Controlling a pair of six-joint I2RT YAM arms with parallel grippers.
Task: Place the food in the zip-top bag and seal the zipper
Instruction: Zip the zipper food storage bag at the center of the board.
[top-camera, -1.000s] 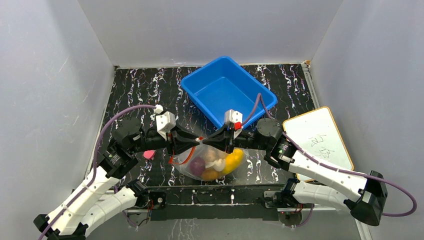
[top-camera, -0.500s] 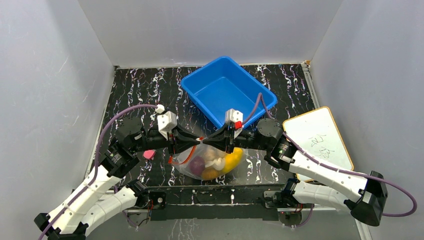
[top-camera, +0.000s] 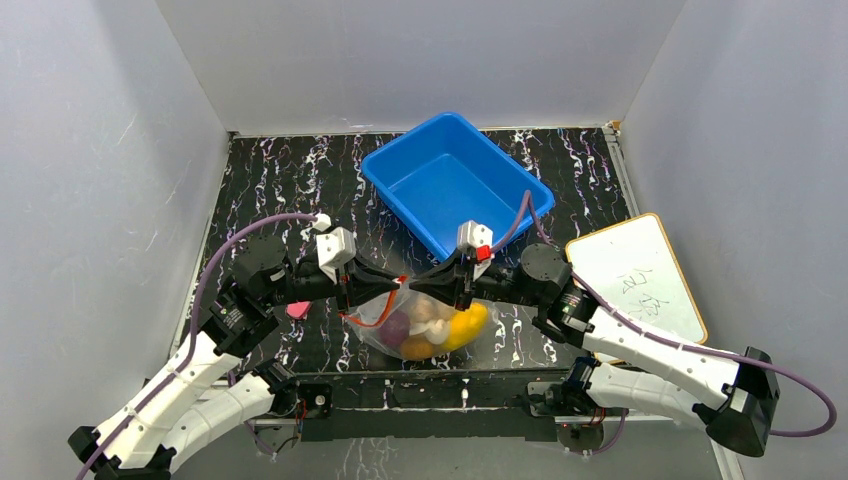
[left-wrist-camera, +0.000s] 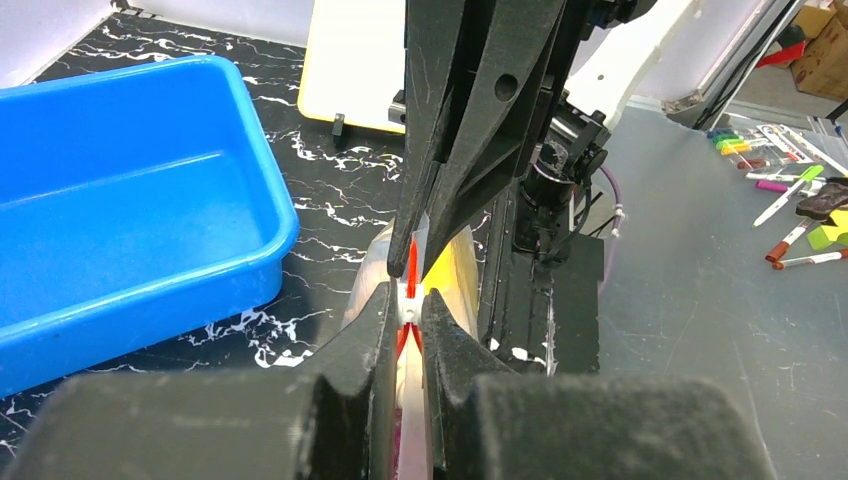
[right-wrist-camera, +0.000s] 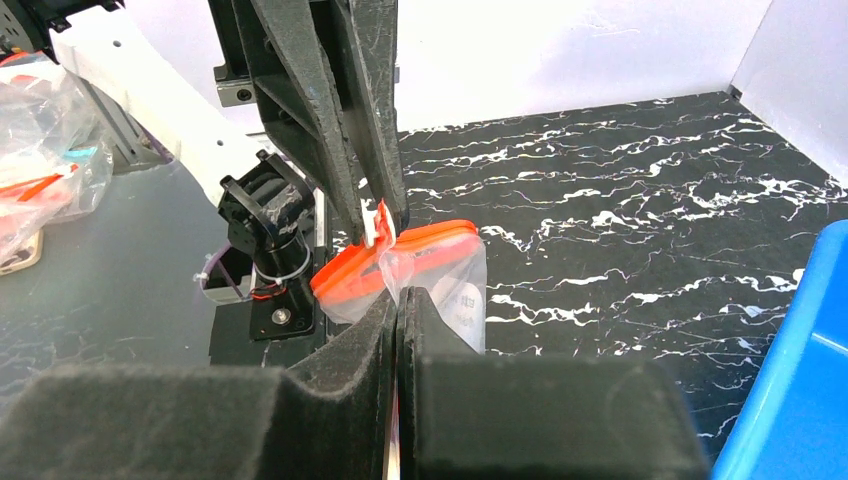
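Observation:
The bag's clear film is pinched by my right gripper below the zipper. That gripper should open and take the red-orange zipper end (right-wrist-camera: 384, 221) beside the slider before my left gripper pulls.
The zip-top bag (top-camera: 425, 328) hangs between my two grippers near the table's front edge. The food inside it shows as a yellow fruit (top-camera: 466, 324), a purple piece (top-camera: 394, 326), an orange lump (top-camera: 416, 348) and white bits. My left gripper (top-camera: 400, 285) is shut on the red-orange zipper (left-wrist-camera: 411, 272) at its white slider, as the left wrist view (left-wrist-camera: 408, 305) shows. My right gripper (top-camera: 418, 285) is shut on the bag's clear film just below the zipper, tip to tip with the left. In the right wrist view (right-wrist-camera: 397, 298) the zipper (right-wrist-camera: 400, 258) bows open beyond the pinch.
The blue bin (top-camera: 455, 185) stands behind the grippers, and its wall also shows in the left wrist view (left-wrist-camera: 140, 290). A small pink block (top-camera: 297, 310) lies left of the bag. A whiteboard (top-camera: 635, 275) lies at the right.
Both grippers and the bag are almost where they were. The red strip now loops out more at the bag's left end. Both grips are unchanged.

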